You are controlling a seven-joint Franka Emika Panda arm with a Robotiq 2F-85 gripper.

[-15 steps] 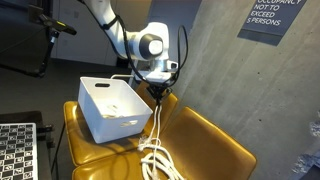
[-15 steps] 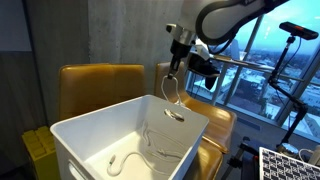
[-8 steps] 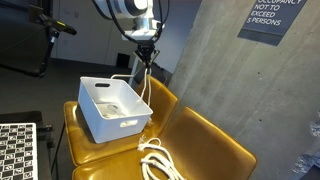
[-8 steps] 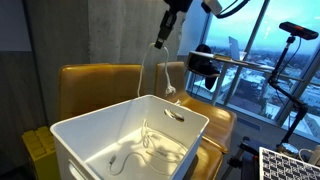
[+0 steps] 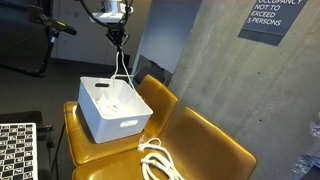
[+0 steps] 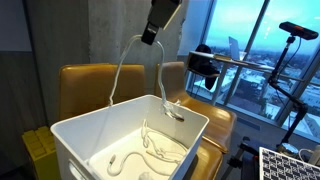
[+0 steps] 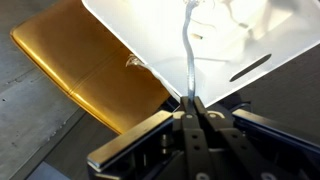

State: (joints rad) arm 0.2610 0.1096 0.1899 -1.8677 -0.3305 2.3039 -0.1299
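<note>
Next, my gripper lets go of the white cable on the bottom of the white plastic bin [image 5: 117,106].
My gripper [image 5: 118,34] hangs high above the white plastic bin [image 5: 112,108], shut on a white cord [image 5: 120,68]. In the wrist view the jaws [image 7: 191,103] pinch the white cord [image 7: 188,55], which runs down into the bin [image 7: 240,30]. In an exterior view the cord [image 6: 120,72] loops down from the gripper [image 6: 147,38] on both sides, one strand over the bin's rim, with more cord coiled on the bin floor [image 6: 150,152]. Another stretch of the cord lies coiled [image 5: 158,160] on the yellow seat in front of the bin.
The bin stands on a mustard-yellow chair [image 5: 200,140], next to a second yellow chair [image 6: 95,80]. A concrete wall [image 5: 230,70] rises behind. A checkerboard panel [image 5: 15,150] and a tripod [image 6: 290,60] stand to the sides.
The gripper has risen and moved from beside the bin's far edge to high above the bin, pulling the cord up with it into a taller loop.
</note>
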